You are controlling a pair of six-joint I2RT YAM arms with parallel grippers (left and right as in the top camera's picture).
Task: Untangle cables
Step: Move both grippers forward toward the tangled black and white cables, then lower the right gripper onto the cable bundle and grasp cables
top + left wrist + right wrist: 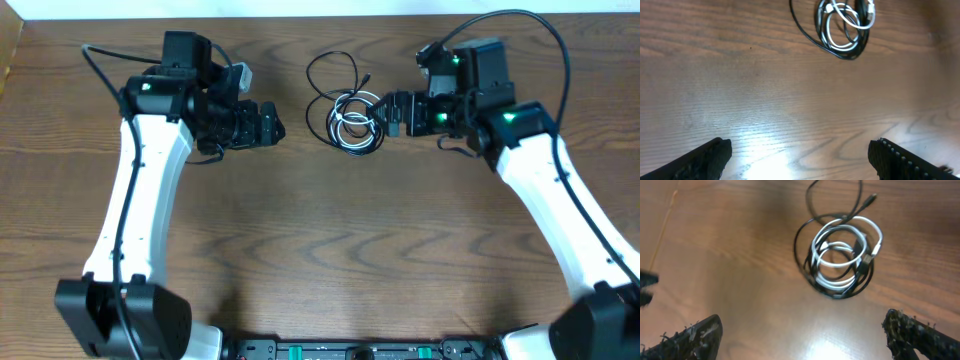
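Note:
The black plugs are in the coil. My right gripper needs to close beside them, on the near side of the white cord's upper loop (366, 120) (854, 260).
The cables (350, 118) lie in a small tangled coil at the back middle of the wooden table, black loops wound with a white cord, and a larger black loop (333, 70) reaches behind. The coil shows at the top of the left wrist view (844, 27) and in the middle of the right wrist view (842, 257), where a plug end (871, 199) sticks out. My left gripper (270, 125) is open and empty, left of the coil. My right gripper (392, 112) is open and empty, just right of the coil and above the table.
Thick black robot wires arc over each arm at the back (520, 20). The table's back edge (300, 12) runs just behind the cables. A dark object (646, 287) shows at the left edge of the right wrist view.

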